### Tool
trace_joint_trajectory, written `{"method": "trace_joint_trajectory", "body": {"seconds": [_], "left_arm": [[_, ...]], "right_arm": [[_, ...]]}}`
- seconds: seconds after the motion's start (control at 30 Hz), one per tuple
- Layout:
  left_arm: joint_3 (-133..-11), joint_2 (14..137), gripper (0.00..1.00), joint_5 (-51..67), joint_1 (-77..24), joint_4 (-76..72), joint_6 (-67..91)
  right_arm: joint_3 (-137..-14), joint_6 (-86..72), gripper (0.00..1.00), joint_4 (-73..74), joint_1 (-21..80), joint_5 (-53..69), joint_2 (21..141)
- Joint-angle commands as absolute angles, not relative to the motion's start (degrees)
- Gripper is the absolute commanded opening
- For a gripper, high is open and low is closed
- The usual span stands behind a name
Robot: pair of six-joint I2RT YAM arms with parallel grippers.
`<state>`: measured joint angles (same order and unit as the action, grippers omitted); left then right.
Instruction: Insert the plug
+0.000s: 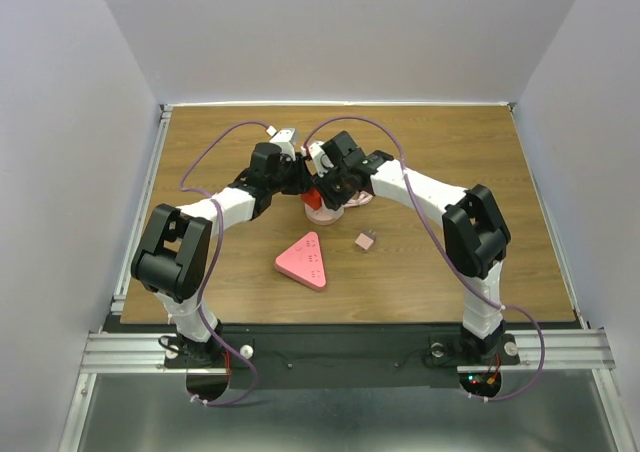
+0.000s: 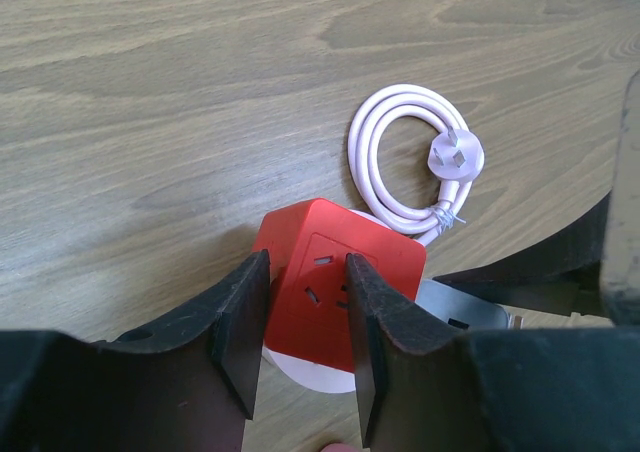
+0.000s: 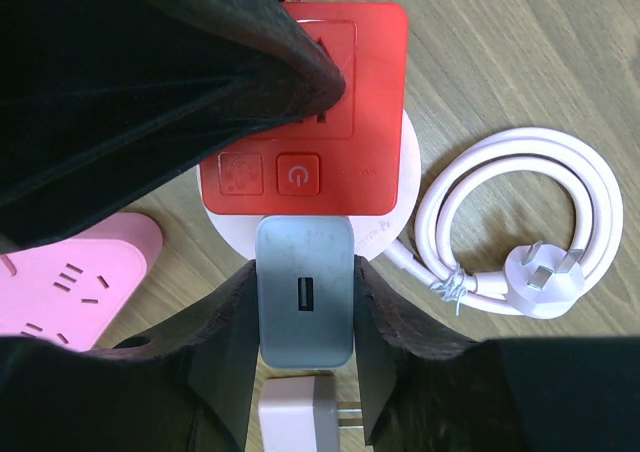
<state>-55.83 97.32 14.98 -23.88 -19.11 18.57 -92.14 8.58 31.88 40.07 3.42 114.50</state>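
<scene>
My right gripper should release the grey USB charger plug, in the red cube, over at the coiled white cable's spot (image 1: 358, 179) (image 3: 575, 187).
A red cube socket (image 1: 314, 201) on a round white base stands mid-table. My right gripper (image 3: 305, 277) is shut on a grey USB charger plug (image 3: 305, 292) and holds it against the cube's (image 3: 340, 122) near side. Its prongs are hidden, so I cannot tell whether they are in the socket. My left gripper (image 2: 305, 264) is closed on the red cube. Its fingers (image 2: 235, 332) brace the cube (image 2: 325, 292), one tip resting on its top socket face in the right wrist view. The grey plug's edge (image 2: 465, 307) shows to the right of the cube.
The cube's coiled white cable with its plug (image 3: 520, 232) lies beside it on the wood. A pink triangular power strip (image 1: 303, 260) and a small pink plug (image 1: 365, 241) lie nearer the arm bases. The pink plug (image 3: 300, 417) sits just under my right gripper.
</scene>
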Motion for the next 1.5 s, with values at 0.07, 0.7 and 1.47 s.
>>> {"method": "trace_joint_trajectory", "body": {"seconds": [0.07, 0.7, 1.47], "left_arm": [[-53.26, 99.67, 0.44, 18.11, -24.96, -12.48, 18.46], [-52.91, 98.53, 0.43, 17.84, -24.96, -12.04, 18.11], [-58.18, 89.04, 0.99, 11.87, -24.44, -6.77, 19.51]], "right_arm": [[-90.18, 8.62, 0.0, 31.55, 41.13, 1.93, 121.29], [-78.4, 3.08, 0.0, 28.92, 41.22, 2.28, 119.44], [-79.36, -2.98, 0.0, 27.6, 38.06, -9.22, 118.04]]}}
